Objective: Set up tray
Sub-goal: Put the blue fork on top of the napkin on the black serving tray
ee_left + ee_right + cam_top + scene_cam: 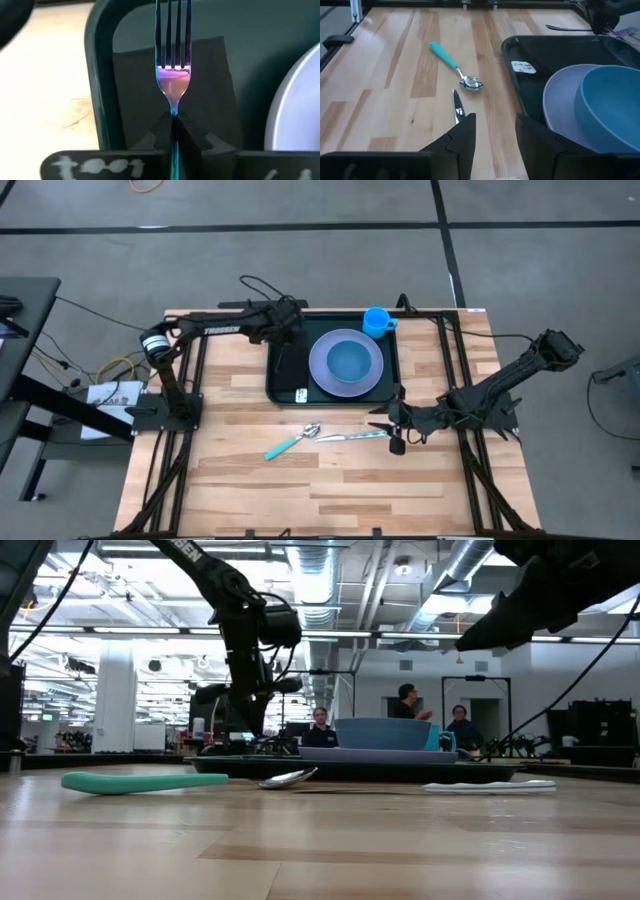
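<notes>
Next, I release the fork from my left gripper on the flat black piece [284, 364] [154, 129], between the rim of the tray and the lavender plate.
The dark green tray [285, 385] sits far of the table's middle. It carries a lavender plate [318, 365] with a blue bowl [348, 360], a blue cup [376, 320] and a flat black piece [135, 90] by its left rim. My left gripper [285, 330] is over that piece, shut on a fork [173, 60]. A knife [350, 436] and a teal-handled spoon [290, 443] lie flat on the wood near of the tray. My right gripper [393, 432] hangs open above the knife's right end; in its wrist view, the blade [457, 107] runs out ahead from behind the left finger. My left gripper pinches the fork at its neck [173, 107], just behind the head, coming from above and pointing down. The fork lies level along the tray's left rim, tines toward the far edge and handle [570, 28] toward the near edge. Whether it touches the black piece, I cannot tell.
The tray's raised rim [95, 75] runs close beside the fork. Bare wood spreads near of the spoon and knife and left of the tray. Black frame rails edge the table. People show in the room beyond the far edge.
</notes>
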### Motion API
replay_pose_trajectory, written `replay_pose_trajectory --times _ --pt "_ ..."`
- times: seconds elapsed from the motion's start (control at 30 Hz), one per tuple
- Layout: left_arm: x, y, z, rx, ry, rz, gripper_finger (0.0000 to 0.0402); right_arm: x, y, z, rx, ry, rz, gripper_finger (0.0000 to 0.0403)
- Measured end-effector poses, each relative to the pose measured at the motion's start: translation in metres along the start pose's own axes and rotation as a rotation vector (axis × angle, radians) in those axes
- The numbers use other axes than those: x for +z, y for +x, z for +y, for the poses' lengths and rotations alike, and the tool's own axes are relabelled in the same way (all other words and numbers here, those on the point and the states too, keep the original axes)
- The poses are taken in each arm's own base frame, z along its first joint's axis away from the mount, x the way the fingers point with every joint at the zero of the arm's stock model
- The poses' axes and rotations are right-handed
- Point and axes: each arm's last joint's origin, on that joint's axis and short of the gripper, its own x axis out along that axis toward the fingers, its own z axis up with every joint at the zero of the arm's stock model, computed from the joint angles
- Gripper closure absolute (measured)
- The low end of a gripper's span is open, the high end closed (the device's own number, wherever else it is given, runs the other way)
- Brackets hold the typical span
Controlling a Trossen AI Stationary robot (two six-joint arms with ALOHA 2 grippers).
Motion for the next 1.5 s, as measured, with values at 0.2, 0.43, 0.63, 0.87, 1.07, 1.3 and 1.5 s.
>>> replay_pose_trajectory --times 0.2,0.43,0.63,0.87,1.07,1.3,1.5 --pt "-0.005 0.009 -0.005 0.012 -0.020 0.006 0.0401 -0.002 0.000 0.000 -0.003 -0.008 0.015 0.0272" --pt "-0.002 0.012 -0.001 0.024 -0.081 0.004 0.0401 -0.002 0.000 0.000 -0.001 -0.003 0.018 0.0272" --pt "-0.006 0.014 -0.001 0.037 -0.073 -0.003 0.0401 -0.002 0.000 0.000 0.000 -0.001 0.019 0.0272" --pt "-0.019 0.026 0.008 0.048 -0.089 0.015 0.0401 -0.002 0.000 0.000 -0.001 0.015 0.021 0.0272" --pt "-0.025 0.034 0.011 0.016 -0.099 0.017 0.0401 -0.002 0.000 0.000 -0.001 0.016 0.020 0.0272" --pt "-0.028 0.036 0.014 0.039 -0.097 0.013 0.0401 -0.002 0.000 0.000 0.000 0.017 0.019 0.0272" --pt "-0.027 0.036 0.014 0.048 -0.097 -0.006 0.0396 -0.002 0.000 0.000 -0.001 0.016 0.020 0.0272"
